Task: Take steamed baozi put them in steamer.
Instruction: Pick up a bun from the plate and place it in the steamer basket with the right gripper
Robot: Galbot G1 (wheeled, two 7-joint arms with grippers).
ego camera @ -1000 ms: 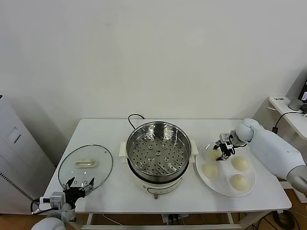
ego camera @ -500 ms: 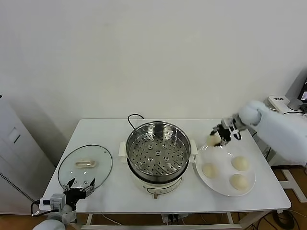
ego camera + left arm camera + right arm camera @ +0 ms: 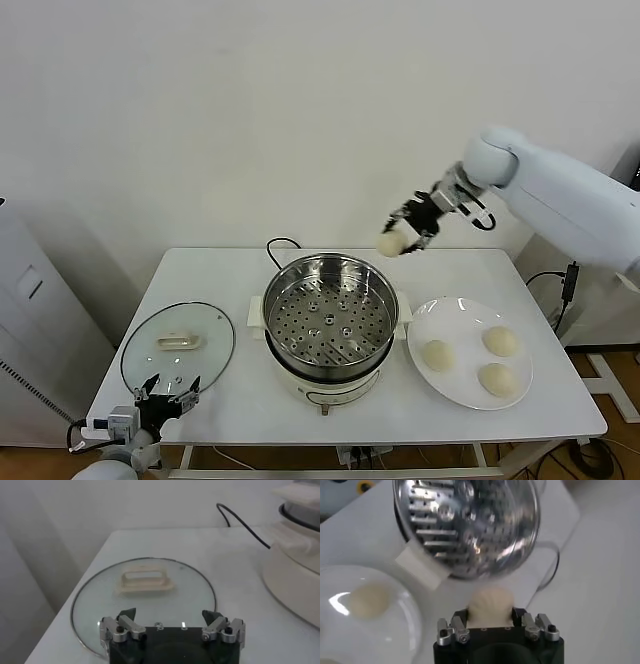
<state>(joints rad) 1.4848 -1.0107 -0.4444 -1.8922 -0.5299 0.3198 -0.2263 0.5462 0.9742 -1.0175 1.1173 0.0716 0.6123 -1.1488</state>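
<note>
Next, my right gripper lets go of the baozi on the far part of the steamer's perforated tray (image 3: 325, 290) (image 3: 494, 539), behind the raised bumps.
My right gripper (image 3: 402, 236) is shut on one pale baozi (image 3: 390, 243) and hangs in the air just past the far right rim of the steamer (image 3: 331, 318). In the right wrist view the same baozi (image 3: 491, 605) sits between the fingers, with the steamer (image 3: 470, 525) farther off. The steamer is a shiny steel pot with a perforated tray, standing at the table's middle. Three more baozi (image 3: 437, 354) lie on the white plate (image 3: 430, 312) to its right. My left gripper (image 3: 167, 391) is open, low at the table's front left edge, beside the glass lid (image 3: 145, 587).
The round glass lid (image 3: 179, 344) lies flat at the table's left. A black cord (image 3: 279, 246) runs from behind the steamer to the back edge. A side desk with equipment stands beyond the table's right end.
My right gripper has lifted one baozi off the plate and carried it up and left, to the steamer's far right rim. The left arm has barely moved.
</note>
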